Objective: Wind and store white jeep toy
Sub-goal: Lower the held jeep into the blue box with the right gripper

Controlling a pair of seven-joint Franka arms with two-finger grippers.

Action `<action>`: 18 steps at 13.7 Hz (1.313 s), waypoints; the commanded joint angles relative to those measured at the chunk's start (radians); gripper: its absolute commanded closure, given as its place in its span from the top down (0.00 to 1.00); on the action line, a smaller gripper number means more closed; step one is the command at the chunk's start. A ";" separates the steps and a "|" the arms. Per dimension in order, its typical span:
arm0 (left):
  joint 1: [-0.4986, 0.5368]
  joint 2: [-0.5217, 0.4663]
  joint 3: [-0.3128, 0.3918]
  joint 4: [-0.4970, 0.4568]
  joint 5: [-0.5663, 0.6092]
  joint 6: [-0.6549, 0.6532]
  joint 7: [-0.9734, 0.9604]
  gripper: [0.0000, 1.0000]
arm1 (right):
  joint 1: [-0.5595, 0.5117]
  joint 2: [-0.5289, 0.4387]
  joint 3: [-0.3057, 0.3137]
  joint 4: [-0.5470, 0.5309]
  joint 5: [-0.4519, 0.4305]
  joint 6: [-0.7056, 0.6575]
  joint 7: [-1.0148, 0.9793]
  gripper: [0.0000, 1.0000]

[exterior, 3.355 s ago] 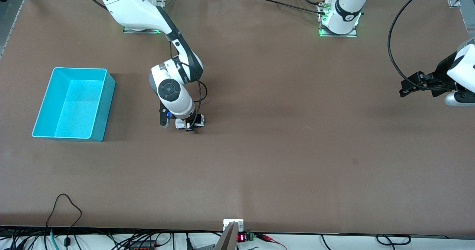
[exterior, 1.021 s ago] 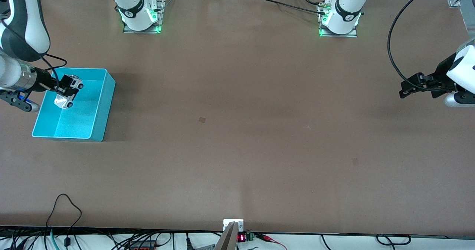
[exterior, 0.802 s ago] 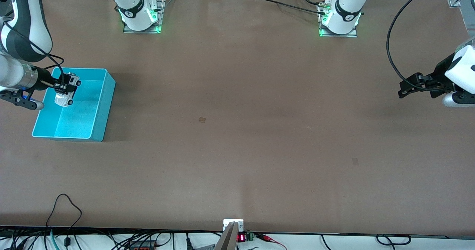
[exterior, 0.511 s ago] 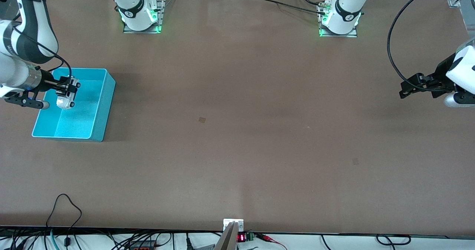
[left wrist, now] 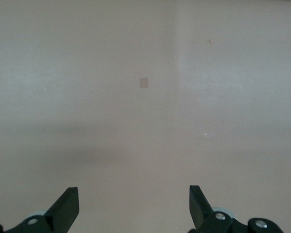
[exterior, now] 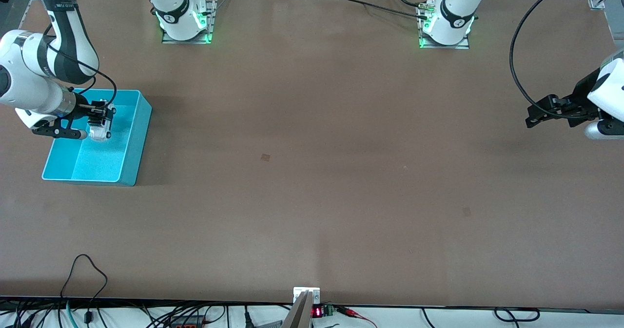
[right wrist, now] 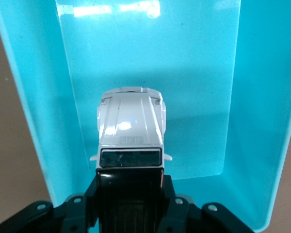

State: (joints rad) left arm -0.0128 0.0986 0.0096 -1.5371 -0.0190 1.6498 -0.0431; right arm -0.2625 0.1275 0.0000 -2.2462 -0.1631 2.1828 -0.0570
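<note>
Next, my right gripper lets go of the white jeep toy on the bottom around the middle of the turquoise bin [exterior: 116, 140] [right wrist: 132, 85].
My right gripper [exterior: 99, 117] is shut on the white jeep toy [exterior: 100, 129], a small white car with a black roof. It holds the toy over the inside of the turquoise bin [exterior: 139, 138], near the bin's end toward the robots' bases. In the right wrist view the jeep [right wrist: 130, 127] points away from the fingers [right wrist: 80, 204], which clamp its black rear, with the bin's floor [right wrist: 194, 97] below it. My left gripper [exterior: 533, 116] is open and empty, waiting above the table at the left arm's end; its fingertips [left wrist: 68, 206] show bare table between them.
A small dark patch [exterior: 265, 157] marks the table near the middle. Cables [exterior: 87, 269] lie at the table edge nearest the camera. The arm bases [exterior: 185, 21] stand along the edge farthest from the camera.
My right arm has carried the jeep from the middle of the table to the bin, and now holds it higher than before. The left arm has not moved.
</note>
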 commanded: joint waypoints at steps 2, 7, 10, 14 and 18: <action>-0.015 -0.008 0.016 0.006 -0.002 -0.019 0.006 1.00 | -0.055 0.044 0.020 -0.006 -0.016 0.075 -0.030 0.05; -0.015 -0.017 0.016 0.008 -0.002 -0.019 0.006 1.00 | -0.058 0.087 0.018 -0.003 -0.016 0.121 -0.030 0.05; -0.015 -0.017 0.015 0.008 -0.002 -0.021 0.006 1.00 | -0.057 0.112 0.020 -0.003 -0.019 0.127 -0.032 0.06; -0.013 -0.019 0.016 0.008 -0.002 -0.030 0.005 1.00 | -0.058 0.153 0.020 -0.001 -0.019 0.184 -0.035 0.06; -0.015 -0.019 0.015 0.008 -0.002 -0.031 0.005 1.00 | -0.060 0.191 0.020 -0.001 -0.019 0.241 -0.035 0.10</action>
State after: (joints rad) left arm -0.0135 0.0921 0.0116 -1.5354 -0.0190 1.6373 -0.0431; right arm -0.2993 0.3109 0.0026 -2.2480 -0.1636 2.4014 -0.0832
